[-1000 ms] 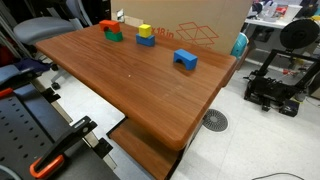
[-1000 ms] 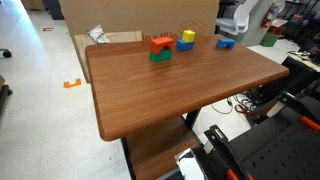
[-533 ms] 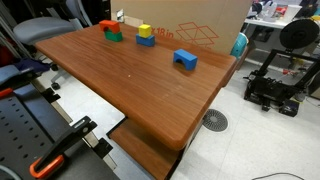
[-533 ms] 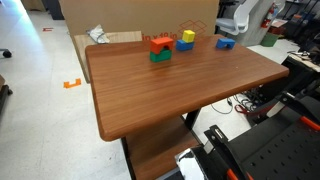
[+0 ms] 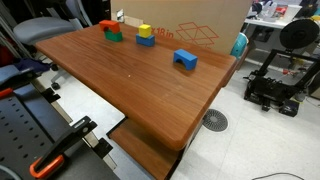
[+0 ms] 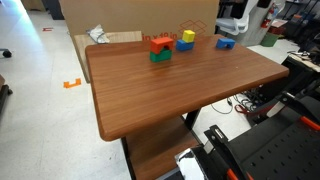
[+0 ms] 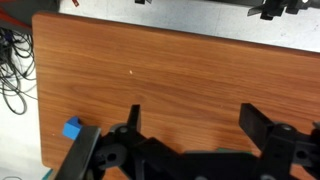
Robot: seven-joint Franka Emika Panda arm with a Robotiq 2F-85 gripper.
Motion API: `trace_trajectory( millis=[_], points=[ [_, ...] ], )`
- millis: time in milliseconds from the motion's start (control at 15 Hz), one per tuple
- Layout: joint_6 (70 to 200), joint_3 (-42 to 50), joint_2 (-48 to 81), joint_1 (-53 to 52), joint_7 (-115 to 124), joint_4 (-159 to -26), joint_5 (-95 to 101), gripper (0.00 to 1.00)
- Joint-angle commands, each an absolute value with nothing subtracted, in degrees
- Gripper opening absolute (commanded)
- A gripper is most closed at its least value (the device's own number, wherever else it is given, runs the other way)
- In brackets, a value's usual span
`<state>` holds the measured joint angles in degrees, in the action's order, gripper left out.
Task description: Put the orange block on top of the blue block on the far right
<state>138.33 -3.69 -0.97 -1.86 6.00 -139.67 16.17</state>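
Observation:
The robot's gripper needs to next move to the orange block on top of the green block and close on the orange block's opposite ends [image 5: 110, 26].
The orange block [image 5: 107, 25] sits on top of a green block [image 5: 114, 36] at the far side of the wooden table [image 5: 140, 90]; it shows in both exterior views [image 6: 160, 44]. The blue block with the notch [image 5: 185, 60] stands alone near the table's edge, also seen in an exterior view [image 6: 226, 43]. In the wrist view my gripper [image 7: 192, 112] is open and empty above the bare tabletop [image 7: 180, 60], with a blue block [image 7: 73, 129] at the lower left. The gripper shows only partly, at the top edge of one of the exterior views.
A yellow cube [image 5: 145, 31] sits on a plain blue block [image 5: 146, 41] between the two. A cardboard box [image 5: 200, 25] stands behind the table. A 3D printer [image 5: 280, 80] and a chair [image 5: 45, 30] flank it. Cables [image 7: 12, 70] lie on the floor.

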Motion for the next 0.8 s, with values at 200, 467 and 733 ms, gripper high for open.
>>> trace_trajectory(
  millis=[200, 467, 733],
  points=[
    [144.19, -5.38, 10.04, -4.36, -4.91, -132.58, 9.25, 1.00],
    [143.41, -6.36, 15.45, -5.48, -5.44, -126.94, 7.72, 1.00],
    [141.84, -5.71, 20.01, -6.68, -2.80, -121.81, 8.86, 1.00]
  ],
)
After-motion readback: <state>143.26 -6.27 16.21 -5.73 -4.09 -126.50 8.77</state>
